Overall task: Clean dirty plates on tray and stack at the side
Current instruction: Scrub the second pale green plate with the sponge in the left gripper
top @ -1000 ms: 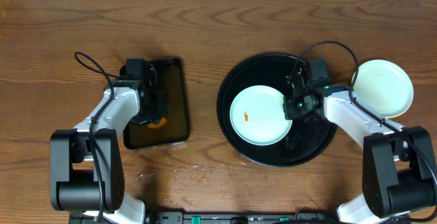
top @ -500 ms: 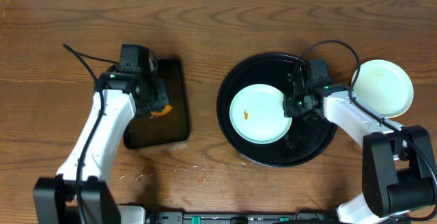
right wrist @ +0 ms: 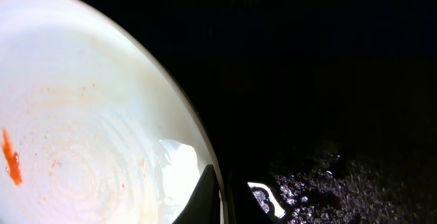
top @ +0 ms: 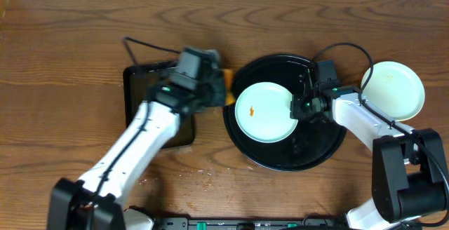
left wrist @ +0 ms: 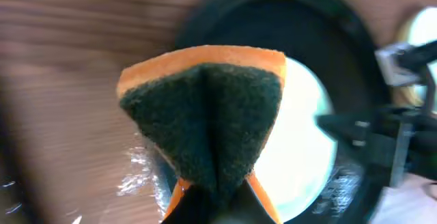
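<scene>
The left gripper will release the orange and green sponge in the front half of the small dark rectangular tray (top: 158, 121).
A mint-white plate (top: 265, 112) with an orange speck (top: 250, 111) lies on the left half of the round black tray (top: 326, 146). My right gripper (top: 297, 108) is shut on this plate's right rim. In the right wrist view the dark fingers (right wrist: 208, 197) pinch the plate (right wrist: 89, 115) edge over the tray (right wrist: 328, 80). My left gripper (top: 219, 90) hovers at the tray's left rim, shut on an orange and green sponge (top: 229, 94). The left wrist view shows the folded sponge (left wrist: 205, 108) in front of the plate (left wrist: 304, 149). A second pale plate (top: 393, 90) rests on the table to the right.
A small dark rectangular tray (top: 144, 100) lies on the left, partly under my left arm. Wet spots glisten on the black tray floor (right wrist: 321, 183). Small specks dot the wood near the front edge (top: 193, 175). A white strip runs along the far edge.
My left arm has swung right from the rectangular tray to the black tray's left rim, carrying the sponge. The plate held by the right gripper has shifted slightly up and left.
</scene>
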You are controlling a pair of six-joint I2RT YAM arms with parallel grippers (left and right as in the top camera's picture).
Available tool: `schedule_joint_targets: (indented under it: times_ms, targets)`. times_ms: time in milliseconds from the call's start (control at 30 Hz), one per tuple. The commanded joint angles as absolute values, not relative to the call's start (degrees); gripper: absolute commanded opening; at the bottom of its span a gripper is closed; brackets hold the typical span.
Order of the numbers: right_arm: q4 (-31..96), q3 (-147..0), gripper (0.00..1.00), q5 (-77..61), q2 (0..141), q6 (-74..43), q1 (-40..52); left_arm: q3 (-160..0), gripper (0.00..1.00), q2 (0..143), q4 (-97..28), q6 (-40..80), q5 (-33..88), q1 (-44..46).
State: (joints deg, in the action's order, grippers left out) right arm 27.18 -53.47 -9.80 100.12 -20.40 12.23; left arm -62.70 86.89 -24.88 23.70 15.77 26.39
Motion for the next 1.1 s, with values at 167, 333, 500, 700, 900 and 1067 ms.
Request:
schedule_joint_targets:
  times_ms: [167,333,500,700,900,1067]
  targets:
    - [28.3,-52.7,0.01,-5.8,101.4,-19.4,12.1,-63.6,0.08,98.1,-13.6,31.4,17.6,37.0]
    - [28.6,-52.7,0.01,-5.8,101.4,-18.3,12.1,-63.6,0.08,105.5,-6.3,32.5,17.6,39.3]
    - [28.9,-52.7,0.01,-5.1,101.4,-17.9,12.1,-63.6,0.08,111.1,-5.1,32.3,14.8,38.7]
    - [29.8,-52.7,0.01,-4.4,101.4,-17.9,12.1,-63.6,0.08,114.8,-6.7,25.2,4.6,37.5]
    - [31.9,-52.7,0.01,-1.2,101.4,-18.0,12.1,-64.4,0.08,113.6,-9.4,22.0,-8.2,37.8]
    - [32.5,-52.7,0.01,0.0,101.4,-18.4,12.1,-66.7,0.08,113.5,-13.1,16.0,-19.5,39.4]
